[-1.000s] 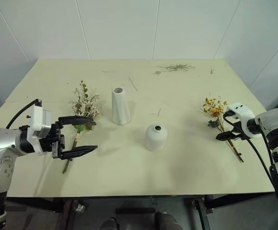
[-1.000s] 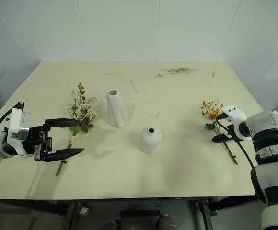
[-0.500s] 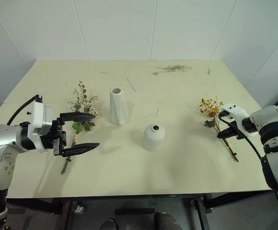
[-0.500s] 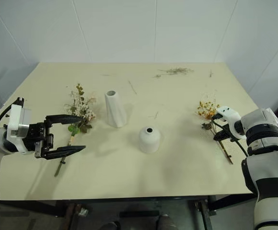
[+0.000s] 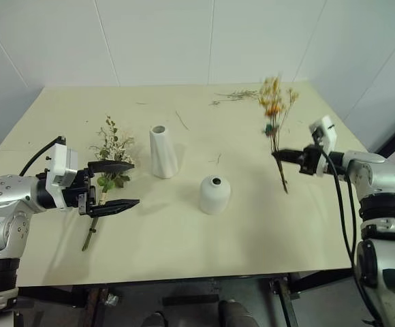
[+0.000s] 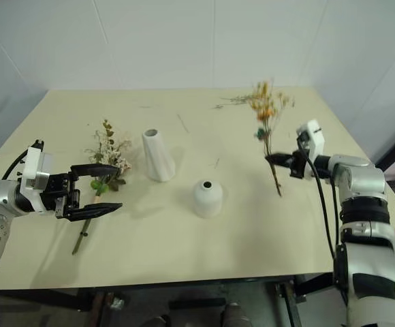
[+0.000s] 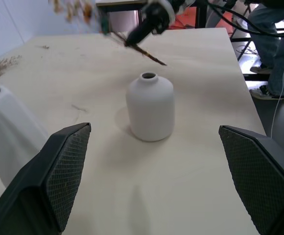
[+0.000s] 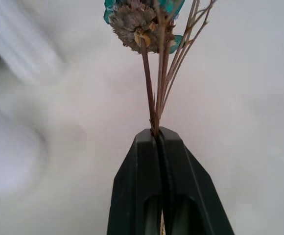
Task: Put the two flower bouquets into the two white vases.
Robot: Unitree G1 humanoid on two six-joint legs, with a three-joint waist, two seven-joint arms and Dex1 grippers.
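I will use my right gripper to let go of the yellow-orange bouquet, now held at a slant above the table, with its stems in the opening of the short rounded vase (image 5: pixel 216 182).
My right gripper (image 5: pixel 279 154) is shut on the stems of the yellow-orange bouquet (image 5: pixel 274 102), which it holds at a slant above the table's right side; the clamped stems (image 8: pixel 156 98) show between its closed fingers. The bushy white-cream bouquet (image 5: pixel 110 153) lies on the table at the left. My left gripper (image 5: pixel 119 184) stands open just above its upper stems, below the blooms. The tall cone vase (image 5: pixel 161 152) stands mid-table, and the short rounded vase (image 5: pixel 214 194) sits in front of it to the right. From the left wrist, the rounded vase (image 7: pixel 150 106) lies straight ahead between the fingers.
Loose dried sprigs (image 5: pixel 235 97) lie at the table's far edge. The cream table (image 5: pixel 184 238) has white walls behind it. A person's legs (image 7: pixel 279 44) show beyond the table's right end in the left wrist view.
My right gripper shut on the yellow-orange bouquet, lifted it off the table and swung it up to a slant, moving left. The left gripper edged slightly forward over the white bouquet. The camera view shifted.
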